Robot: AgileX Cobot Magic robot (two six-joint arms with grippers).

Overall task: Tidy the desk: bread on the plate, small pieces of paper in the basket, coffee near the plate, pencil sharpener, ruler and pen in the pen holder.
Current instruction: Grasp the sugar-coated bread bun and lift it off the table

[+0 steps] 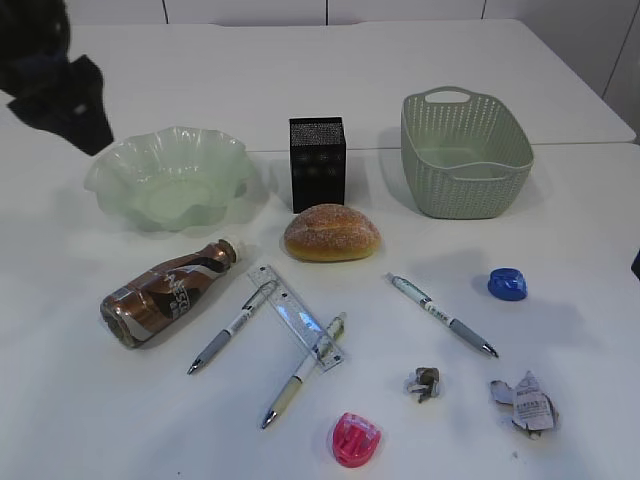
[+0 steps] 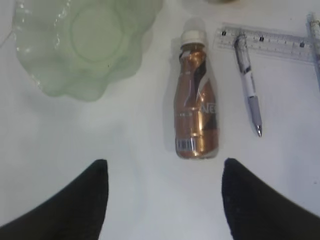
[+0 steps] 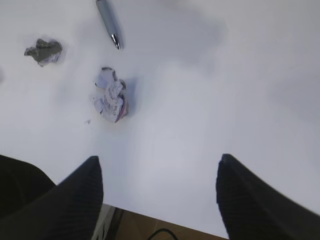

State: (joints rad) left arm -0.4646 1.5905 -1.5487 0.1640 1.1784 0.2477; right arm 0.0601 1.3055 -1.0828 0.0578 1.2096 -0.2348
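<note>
Next, my left gripper grips the middle of the bread (image 1: 328,236), in front of the black pen holder.
The bread (image 1: 331,233) lies in front of the black pen holder (image 1: 317,163). A brown coffee bottle (image 1: 165,293) lies on its side below the green glass plate (image 1: 165,178). My left gripper (image 2: 165,162) hovers open high above the table, holding nothing. A clear ruler (image 1: 295,317) lies under two pens (image 1: 232,326); a third pen (image 1: 442,315) lies to the right. A blue sharpener (image 1: 507,284) and a pink sharpener (image 1: 355,439) sit apart. My right gripper (image 3: 157,159) is open and empty near a crumpled paper (image 3: 111,95).
The green basket (image 1: 465,150) stands at the back right. A smaller paper scrap (image 1: 424,382) lies near the front. My left arm (image 1: 55,85) hangs dark at the top left. The table's front edge (image 3: 165,220) runs just under my right gripper.
</note>
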